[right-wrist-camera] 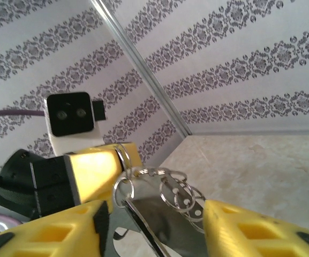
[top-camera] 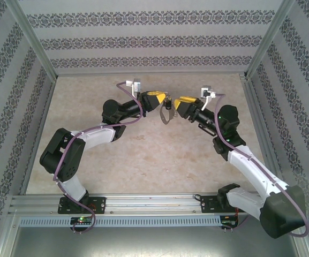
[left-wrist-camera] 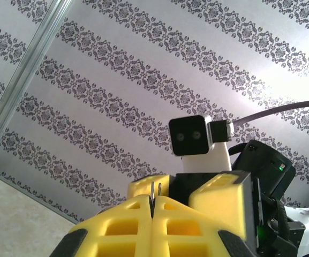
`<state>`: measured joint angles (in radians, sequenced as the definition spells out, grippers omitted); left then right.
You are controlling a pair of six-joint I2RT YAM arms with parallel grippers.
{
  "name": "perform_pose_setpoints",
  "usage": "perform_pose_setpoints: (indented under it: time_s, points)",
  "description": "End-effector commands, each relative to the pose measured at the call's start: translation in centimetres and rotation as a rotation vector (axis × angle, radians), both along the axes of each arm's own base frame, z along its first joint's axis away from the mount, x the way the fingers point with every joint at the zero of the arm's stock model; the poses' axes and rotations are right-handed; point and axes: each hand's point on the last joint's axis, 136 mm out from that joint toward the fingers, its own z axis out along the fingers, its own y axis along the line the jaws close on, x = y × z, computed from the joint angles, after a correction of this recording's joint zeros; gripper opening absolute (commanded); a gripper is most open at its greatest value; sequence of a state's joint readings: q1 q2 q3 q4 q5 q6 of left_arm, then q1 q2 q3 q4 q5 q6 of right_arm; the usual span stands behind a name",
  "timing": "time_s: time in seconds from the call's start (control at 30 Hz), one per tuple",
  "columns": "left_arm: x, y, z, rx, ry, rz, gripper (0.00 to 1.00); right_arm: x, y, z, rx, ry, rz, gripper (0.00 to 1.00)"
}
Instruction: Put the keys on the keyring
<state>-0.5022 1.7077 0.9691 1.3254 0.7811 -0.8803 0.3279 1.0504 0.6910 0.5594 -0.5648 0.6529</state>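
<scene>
The hanging bunch of keys is between my right gripper's fingers, short of the keyring, so my right gripper needs to take the keyring's wire (right-wrist-camera: 124, 156) before my left gripper opens.
My left gripper (top-camera: 162, 100) is shut on the keyring (right-wrist-camera: 123, 155), a thin silver wire ring whose edge sticks up between the yellow fingers (left-wrist-camera: 154, 194). From that ring hangs a silvery bunch (top-camera: 166, 114). It holds flat shiny blades with holes, which look like the keys (right-wrist-camera: 159, 214), and several small split rings (right-wrist-camera: 183, 193). My right gripper (right-wrist-camera: 159, 227) faces the left one at mid-table, held above the surface. It is open, one yellow finger (right-wrist-camera: 52, 230) on each side of the bunch, and I see no grip on it.
The beige tabletop (top-camera: 143, 155) lies below both grippers. Patterned walls (top-camera: 143, 37) and aluminium posts (top-camera: 31, 37) enclose it at the back and sides. The right arm's wrist camera (left-wrist-camera: 191, 135) stands close in front of the left gripper.
</scene>
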Motion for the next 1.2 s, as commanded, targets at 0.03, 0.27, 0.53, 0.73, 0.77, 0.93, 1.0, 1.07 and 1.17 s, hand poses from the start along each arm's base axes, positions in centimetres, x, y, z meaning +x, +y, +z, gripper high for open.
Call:
perform_pose_setpoints:
  time_s: [0.03,0.27,0.53,0.73,0.77,0.93,1.0,1.07,1.17]
  points:
    - [-0.5,0.3,2.4,-0.067,-0.071,-0.004,0.0,-0.1,-0.2,2.0,0.039,-0.046,0.003,0.53]
    - [-0.4,0.3,2.4,-0.073,-0.055,-0.011,0.0,0.1,1.6,3.6,0.059,-0.079,0.069,0.49]
    - [-0.5,0.3,2.5,-0.077,-0.043,-0.023,0.0,-0.1,3.6,4.0,0.057,-0.098,0.133,0.43]
    - [-0.6,0.4,2.7,-0.08,-0.047,-0.023,0.0,0.2,4.2,3.6,0.056,-0.086,0.147,0.4]
    - [-0.6,0.4,2.8,-0.08,-0.046,-0.024,0.0,0.2,4.3,3.6,0.057,-0.085,0.151,0.39]
    - [-0.7,0.4,2.8,-0.079,-0.047,-0.024,0.0,0.2,4.4,3.3,0.055,-0.081,0.156,0.27]
    - [-0.6,0.4,2.7,-0.08,-0.046,-0.024,0.0,0.2,4.5,3.3,0.056,-0.081,0.158,0.24]
    - [-0.7,0.4,2.8,-0.08,-0.049,-0.025,0.0,0.2,4.5,3.1,0.054,-0.075,0.157,0.31]
    - [-0.7,0.4,2.8,-0.081,-0.048,-0.022,0.0,0.5,4.1,2.8,0.055,-0.066,0.134,0.42]
